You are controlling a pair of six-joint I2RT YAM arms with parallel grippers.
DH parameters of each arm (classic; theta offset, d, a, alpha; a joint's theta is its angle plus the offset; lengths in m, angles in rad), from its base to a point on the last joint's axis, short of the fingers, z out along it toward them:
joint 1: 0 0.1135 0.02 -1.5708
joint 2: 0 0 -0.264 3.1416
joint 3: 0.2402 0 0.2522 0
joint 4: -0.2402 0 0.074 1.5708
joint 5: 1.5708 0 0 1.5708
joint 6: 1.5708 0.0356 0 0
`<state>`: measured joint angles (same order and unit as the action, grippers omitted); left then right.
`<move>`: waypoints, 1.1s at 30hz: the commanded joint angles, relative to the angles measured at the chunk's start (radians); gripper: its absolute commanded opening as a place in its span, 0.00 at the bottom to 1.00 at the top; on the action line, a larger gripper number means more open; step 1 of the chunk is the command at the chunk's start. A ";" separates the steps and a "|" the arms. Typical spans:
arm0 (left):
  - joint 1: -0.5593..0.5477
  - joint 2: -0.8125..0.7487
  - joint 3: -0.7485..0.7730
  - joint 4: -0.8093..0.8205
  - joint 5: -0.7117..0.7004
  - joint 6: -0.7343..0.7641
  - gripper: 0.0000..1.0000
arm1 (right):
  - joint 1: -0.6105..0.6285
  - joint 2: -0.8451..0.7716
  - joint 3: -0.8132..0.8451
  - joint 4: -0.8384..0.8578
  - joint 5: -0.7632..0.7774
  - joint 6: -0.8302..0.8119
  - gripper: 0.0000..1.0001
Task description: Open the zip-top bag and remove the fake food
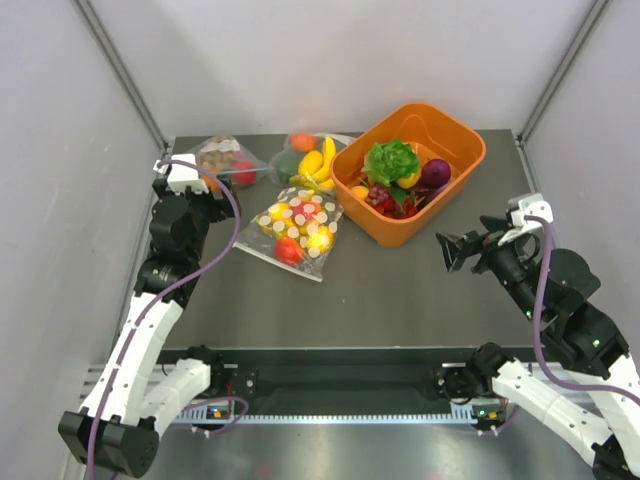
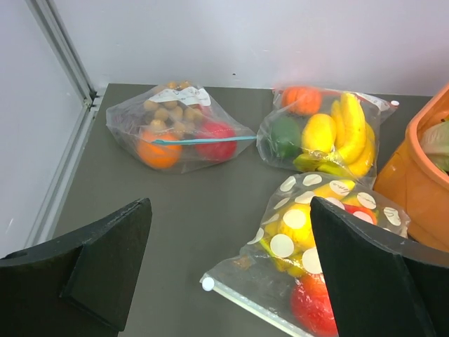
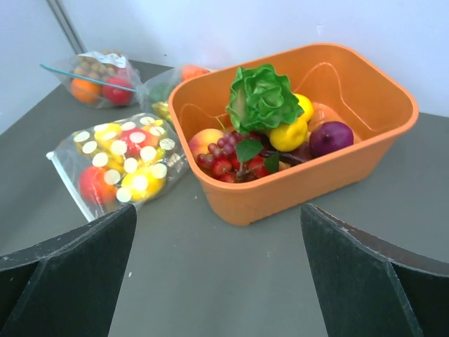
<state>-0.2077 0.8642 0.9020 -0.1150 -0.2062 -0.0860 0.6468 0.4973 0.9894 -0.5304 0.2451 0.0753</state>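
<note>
The left gripper will next move to the middle of the zip edge (image 1: 274,263) (image 2: 276,319) on the polka-dot zip-top bag, beside the red fruit, and close there.
The polka-dot zip-top bag (image 1: 298,228) lies flat on the table, zip edge toward the front. Inside it the fake food shows: a red fruit (image 2: 312,305) and yellow pieces (image 2: 298,225). My left gripper (image 1: 200,195) is open and empty, held above the table left of the bag. In the left wrist view the bag (image 2: 319,239) sits partly behind the right finger of the gripper (image 2: 230,232). My right gripper (image 1: 450,248) is open and empty, right of the bag. The right wrist view shows the bag (image 3: 119,168) far left of that gripper (image 3: 219,225).
An orange tub (image 1: 470,160) with lettuce, grapes and other toy fruit stands at the back right, close to the bag. Two plain clear bags of toy food (image 1: 225,160) (image 1: 310,160) lie at the back. Enclosure walls close off the left, right and back.
</note>
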 commanded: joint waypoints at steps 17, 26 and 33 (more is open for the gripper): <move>-0.002 0.187 -0.102 -0.091 -0.051 -0.564 0.99 | 0.011 -0.051 -0.017 -0.048 0.026 0.035 1.00; -0.005 -0.091 -0.460 0.021 0.033 -0.837 0.91 | 0.011 -0.071 -0.069 -0.026 -0.009 0.038 1.00; -0.013 -0.076 -0.584 0.142 0.071 -0.937 0.81 | 0.011 -0.101 -0.092 -0.005 -0.036 0.055 1.00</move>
<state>-0.2131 0.7799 0.3374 -0.1165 -0.1703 -0.9443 0.6472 0.4179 0.8959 -0.5919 0.2264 0.1139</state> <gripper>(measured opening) 0.815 0.996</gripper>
